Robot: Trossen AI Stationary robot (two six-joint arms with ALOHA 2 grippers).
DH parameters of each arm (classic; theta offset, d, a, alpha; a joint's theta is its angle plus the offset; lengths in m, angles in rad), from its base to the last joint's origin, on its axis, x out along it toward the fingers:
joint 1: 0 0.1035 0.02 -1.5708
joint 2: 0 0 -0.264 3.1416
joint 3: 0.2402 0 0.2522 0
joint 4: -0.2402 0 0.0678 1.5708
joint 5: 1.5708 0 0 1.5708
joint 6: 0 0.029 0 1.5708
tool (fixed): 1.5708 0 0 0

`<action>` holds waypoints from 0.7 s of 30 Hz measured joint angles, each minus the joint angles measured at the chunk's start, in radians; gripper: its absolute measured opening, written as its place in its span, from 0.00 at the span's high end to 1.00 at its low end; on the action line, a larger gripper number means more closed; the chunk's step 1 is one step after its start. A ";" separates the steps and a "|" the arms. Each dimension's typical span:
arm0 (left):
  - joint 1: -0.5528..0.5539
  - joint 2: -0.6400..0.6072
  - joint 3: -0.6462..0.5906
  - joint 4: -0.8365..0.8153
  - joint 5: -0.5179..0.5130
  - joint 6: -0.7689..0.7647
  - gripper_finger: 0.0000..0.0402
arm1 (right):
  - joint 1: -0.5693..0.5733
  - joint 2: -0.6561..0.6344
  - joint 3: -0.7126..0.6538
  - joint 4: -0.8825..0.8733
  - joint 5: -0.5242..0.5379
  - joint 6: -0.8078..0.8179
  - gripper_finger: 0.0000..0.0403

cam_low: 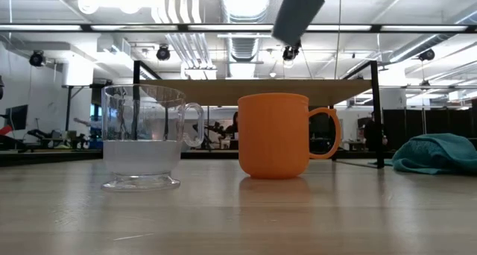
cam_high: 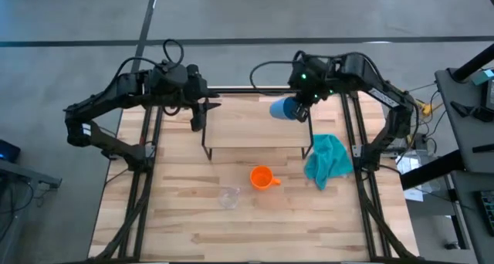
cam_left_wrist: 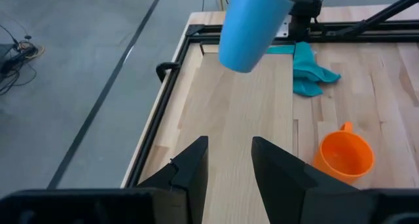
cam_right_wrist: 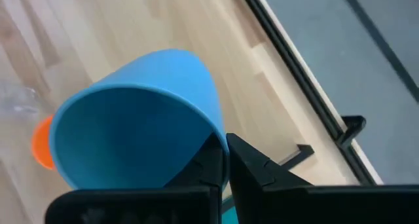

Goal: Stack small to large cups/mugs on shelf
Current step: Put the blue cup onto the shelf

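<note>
My right gripper is for the light blue cup, now held in the air over the shelf. It will set the cup down on the shelf's end (cam_high: 299,126) nearest the teal cloth.
My right gripper (cam_high: 302,110) is shut on the light blue cup (cam_high: 282,108) and holds it in the air over the right far part of the shelf (cam_high: 247,133), a light-wood board on black wire legs. In the low view the blue cup (cam_low: 297,15) hangs tilted above the shelf board (cam_low: 223,91). The orange mug (cam_high: 262,177) and the clear glass (cam_high: 228,196) stand upright on the table, near of the shelf. My left gripper (cam_high: 198,117) is open and waits at the shelf's left end, touching nothing. My right gripper (cam_right_wrist: 226,160) pinches the blue cup's wall at its rim (cam_right_wrist: 217,140), one finger inside the mouth and one outside. The cup is lifted clear above the shelf and tilted, with its base (cam_left_wrist: 237,57) pointing down toward the table's left.
A crumpled teal cloth (cam_high: 328,160) lies on the table right of the shelf. The black table frame (cam_high: 147,133) runs along both sides. The wooden tabletop (cam_high: 255,233) stretches bare toward the near edge.
</note>
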 joint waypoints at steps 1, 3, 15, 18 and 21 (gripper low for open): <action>0.000 -0.002 0.000 0.000 0.000 0.000 0.74 | -0.016 0.000 -0.012 0.000 -0.010 -0.014 0.98; 0.000 -0.006 -0.002 0.000 0.000 0.000 0.74 | -0.040 -0.001 -0.037 0.000 -0.014 -0.034 0.98; 0.000 -0.007 -0.005 -0.049 0.000 0.000 0.74 | -0.088 -0.005 -0.147 0.000 -0.100 -0.128 0.98; 0.000 -0.004 -0.005 -0.048 -0.001 0.000 0.74 | -0.093 -0.005 -0.168 0.000 -0.130 -0.140 0.98; 0.000 -0.003 -0.005 -0.048 -0.001 0.000 0.74 | -0.092 -0.005 -0.185 0.000 -0.145 -0.157 0.98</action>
